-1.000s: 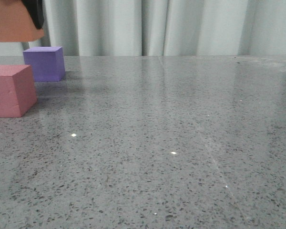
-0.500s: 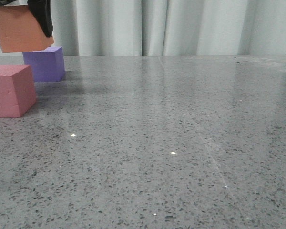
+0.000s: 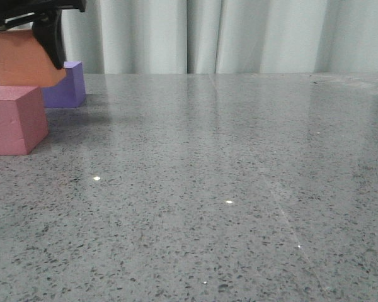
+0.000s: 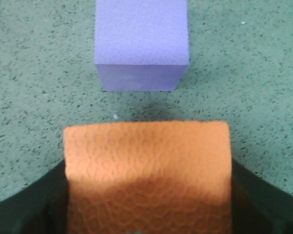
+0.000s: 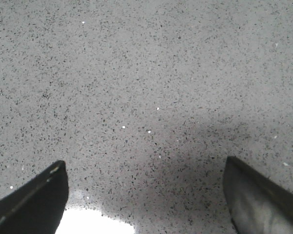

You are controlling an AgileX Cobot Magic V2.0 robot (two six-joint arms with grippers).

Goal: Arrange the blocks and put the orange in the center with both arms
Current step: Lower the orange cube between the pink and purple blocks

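Next, I release the orange cube from my left gripper on the table (image 3: 43, 99), between the pink-red and purple cubes.
My left gripper (image 3: 25, 44) is shut on the orange cube (image 3: 22, 60) and holds it low at the far left, behind the pink-red cube (image 3: 12, 119) and in front of the purple cube (image 3: 72, 85). In the left wrist view the orange cube (image 4: 146, 170) fills the space between the black fingers (image 4: 263, 195), and the purple cube (image 4: 141, 44) stands on the table just beyond it. My right gripper (image 5: 146, 195) is open and empty over bare table; it does not show in the front view.
The grey speckled table (image 3: 227, 189) stretches to the right of the cubes. A pale curtain (image 3: 239, 34) hangs behind the table's far edge. A bright glare spot (image 5: 93, 224) lies on the table under my right gripper.
My left gripper has come down with the orange cube, from the top edge of the view to about a cube's height above the table between the pink-red and purple cubes. Those two cubes have not moved.
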